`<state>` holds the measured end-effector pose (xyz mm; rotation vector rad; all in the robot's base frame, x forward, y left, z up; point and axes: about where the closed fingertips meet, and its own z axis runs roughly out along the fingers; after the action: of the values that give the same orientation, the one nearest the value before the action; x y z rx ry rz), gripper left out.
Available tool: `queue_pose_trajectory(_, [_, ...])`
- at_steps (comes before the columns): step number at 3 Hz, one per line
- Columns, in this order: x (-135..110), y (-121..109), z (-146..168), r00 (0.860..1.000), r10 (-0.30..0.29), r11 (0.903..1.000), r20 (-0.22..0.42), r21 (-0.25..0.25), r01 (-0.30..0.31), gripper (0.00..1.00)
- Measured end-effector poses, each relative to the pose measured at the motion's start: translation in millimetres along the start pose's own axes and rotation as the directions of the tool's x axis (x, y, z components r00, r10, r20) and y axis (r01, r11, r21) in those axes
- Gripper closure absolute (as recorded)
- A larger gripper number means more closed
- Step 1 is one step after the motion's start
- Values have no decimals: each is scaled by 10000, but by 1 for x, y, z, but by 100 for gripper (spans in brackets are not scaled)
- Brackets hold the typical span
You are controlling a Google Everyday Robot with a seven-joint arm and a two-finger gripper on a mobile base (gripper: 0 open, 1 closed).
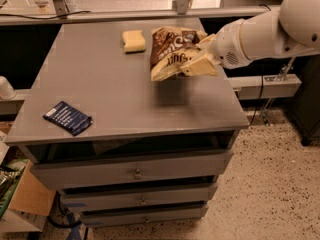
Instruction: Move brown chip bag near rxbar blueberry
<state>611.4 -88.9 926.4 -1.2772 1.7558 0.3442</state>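
Observation:
I should have my gripper let go of the brown chip bag close beside the rxbar blueberry, toward the table's front edge (110, 107).
The brown chip bag (172, 51) is held in the air above the right part of the grey table top (115, 94), dark brown with white script and tan ends. My gripper (197, 59) comes in from the right on a white arm and is shut on the bag's right side. The rxbar blueberry (67, 117), a small flat navy wrapper, lies near the table's front left corner, far to the left of and nearer than the bag.
A pale yellow sponge-like block (134, 40) lies at the back of the table, just left of the bag. Drawers (135, 171) sit under the table top. A cardboard box (27, 199) stands on the floor at the left.

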Motion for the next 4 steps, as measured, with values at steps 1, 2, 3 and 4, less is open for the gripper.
queue_pose_trajectory(1, [-3,46,-6,9975,-682,9921,197,-1041,698,100])
queue_pose_trajectory(2, [-12,86,-5,9884,-1300,9656,784,-2164,1442,100])
queue_pose_trajectory(3, [-18,121,7,9722,-1865,9180,1416,-3273,2238,100])
queue_pose_trajectory(4, [-17,140,22,9608,-2124,8785,1783,-3956,2676,100])
